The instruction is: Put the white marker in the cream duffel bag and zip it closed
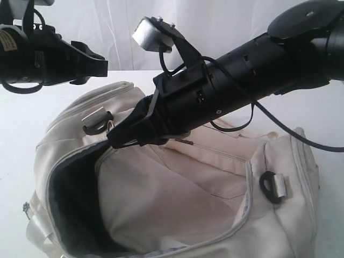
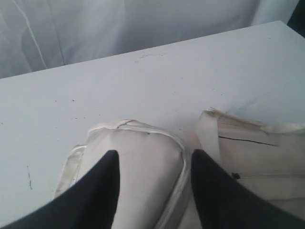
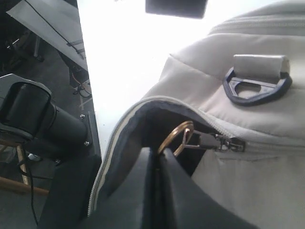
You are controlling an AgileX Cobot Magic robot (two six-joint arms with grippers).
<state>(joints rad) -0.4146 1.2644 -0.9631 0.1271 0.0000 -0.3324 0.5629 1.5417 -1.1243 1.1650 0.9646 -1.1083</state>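
Observation:
The bag's far end is loose behind the zipper slider, so the robot's left gripper should pinch that end by its seam (image 2: 181, 176) before the right gripper pulls the slider.
The cream duffel bag (image 1: 177, 199) lies on the table with its mouth gaping, showing the dark lining (image 1: 75, 199). My right gripper (image 1: 115, 141) reaches down to the mouth's far rim. In the right wrist view it (image 3: 157, 151) is shut on the brass ring (image 3: 167, 140) of the zipper pull, whose grey slider (image 3: 228, 143) sits at the opening's end. My left gripper (image 1: 99, 63) hovers above the bag's far left end; its jaws stand wide apart and empty (image 2: 153, 157) over the cream fabric (image 2: 138, 143). The white marker is not visible in any view.
The white table (image 2: 119, 81) extends past the bag to a white curtain. Black clips with cream webbing sit on the bag (image 1: 271, 188) (image 1: 97, 122) (image 3: 257, 83). The right wrist view shows the table edge with dark equipment (image 3: 38, 119) beyond it.

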